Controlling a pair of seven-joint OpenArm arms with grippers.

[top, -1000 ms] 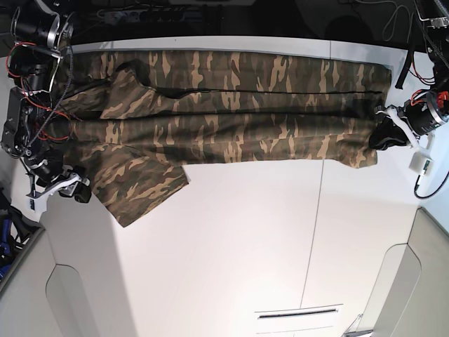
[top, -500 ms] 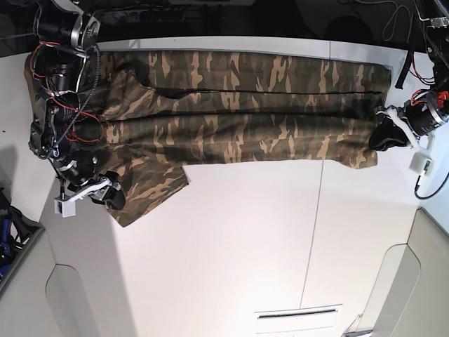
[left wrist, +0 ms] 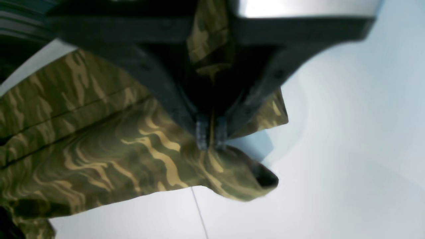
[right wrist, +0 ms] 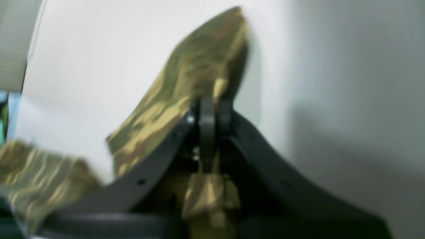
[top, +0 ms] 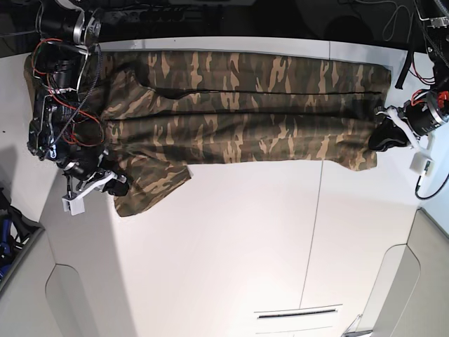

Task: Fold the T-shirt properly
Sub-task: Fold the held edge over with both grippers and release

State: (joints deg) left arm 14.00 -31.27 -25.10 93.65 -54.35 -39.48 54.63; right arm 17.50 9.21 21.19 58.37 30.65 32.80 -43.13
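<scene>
My right gripper needs to release the sleeve's edge on the T-shirt's end (top: 49, 109) farthest from my left gripper.
The camouflage T-shirt (top: 238, 112) lies stretched lengthwise across the far part of the white table (top: 231, 246), folded along its length, with one sleeve (top: 151, 186) sticking out toward me at the left. My left gripper (top: 382, 139) is shut on the shirt's right end; in the left wrist view its fingertips (left wrist: 210, 132) pinch a fold of cloth (left wrist: 132, 149). My right gripper (top: 116, 187) is shut on the sleeve's edge; the right wrist view shows its fingertips (right wrist: 208, 109) closed on camouflage cloth (right wrist: 186, 83) held off the table.
Dark equipment and cables (top: 210, 14) run along the table's far edge. A seam (top: 312, 232) crosses the tabletop. Grey panels (top: 70, 295) stand at the near left and the near right (top: 414, 281).
My right gripper moved in from the left table edge onto the sleeve, shut on it, and has drawn the sleeve slightly up and inward. The left gripper has not moved.
</scene>
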